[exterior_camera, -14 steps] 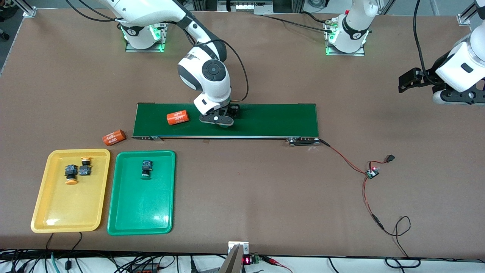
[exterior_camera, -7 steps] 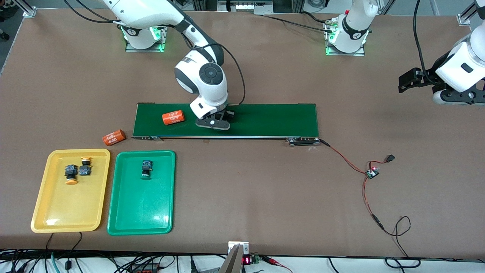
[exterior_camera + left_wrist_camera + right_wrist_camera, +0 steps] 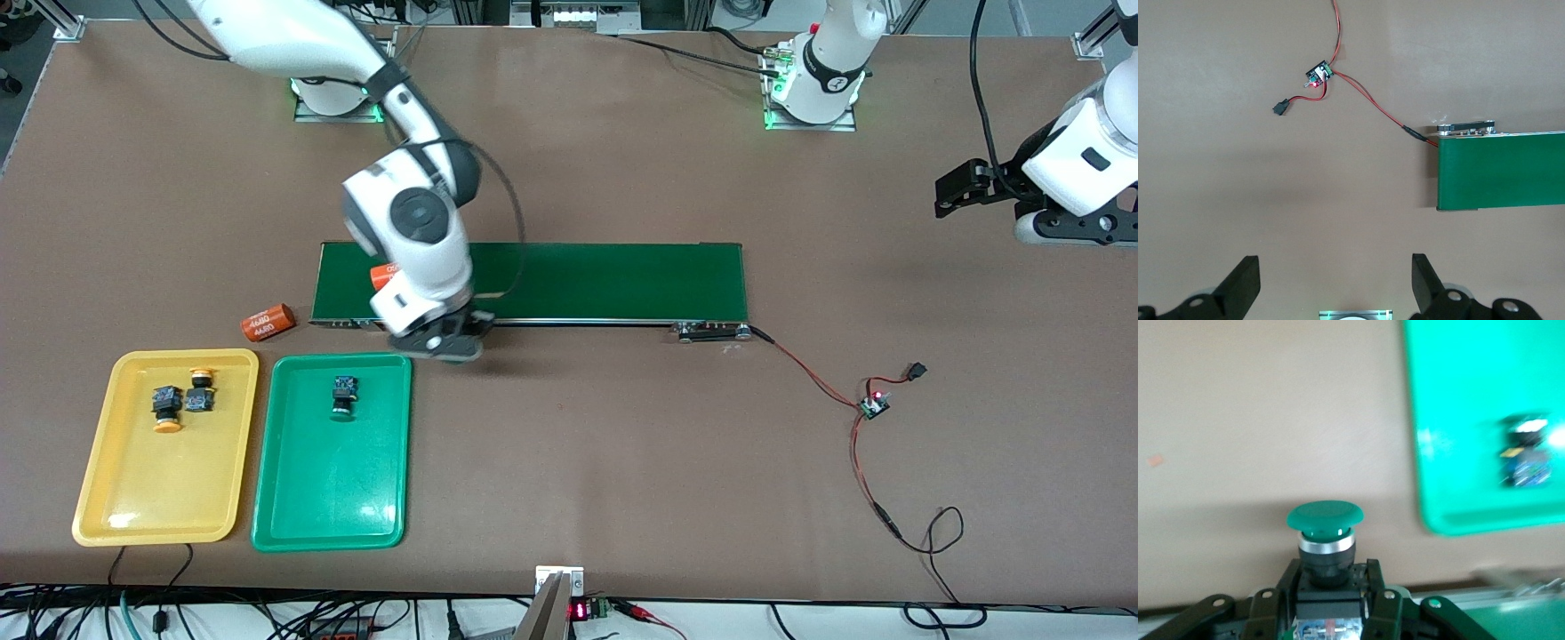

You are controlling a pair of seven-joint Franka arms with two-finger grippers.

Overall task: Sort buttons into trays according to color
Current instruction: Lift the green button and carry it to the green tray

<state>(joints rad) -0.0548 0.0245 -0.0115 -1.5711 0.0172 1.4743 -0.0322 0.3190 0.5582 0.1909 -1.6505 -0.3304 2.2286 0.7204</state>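
Observation:
Next, my right gripper puts its green-capped button beside the one lying in the green tray [image 3: 367,428] [image 3: 1473,401], away from the yellow tray.
My right gripper [image 3: 442,343] is shut on a green-capped button [image 3: 1325,540] with a black body. It holds the button above the table, between the conveyor belt's edge and the corner of the green tray [image 3: 329,480]. That tray also shows in the right wrist view [image 3: 1471,400]. One green-capped button [image 3: 343,396] lies in it, also seen in the right wrist view [image 3: 1525,450]. The yellow tray [image 3: 151,480] holds two yellow-capped buttons [image 3: 166,409] [image 3: 200,391]. My left gripper [image 3: 949,191] is open and empty and waits at the left arm's end of the table; its fingers [image 3: 1241,283] stand wide apart.
The dark-green conveyor belt [image 3: 605,280] lies across the table's middle. One orange numbered cylinder [image 3: 268,322] lies on the table near the yellow tray. Another [image 3: 382,276] is on the belt, partly hidden by the right arm. A small circuit board [image 3: 873,407] with red wires lies by the belt's end.
The right arm has lifted off the belt and swung toward the green tray with the green-capped button. The orange cylinder on the belt has drifted toward the right arm's end. The left arm has not moved.

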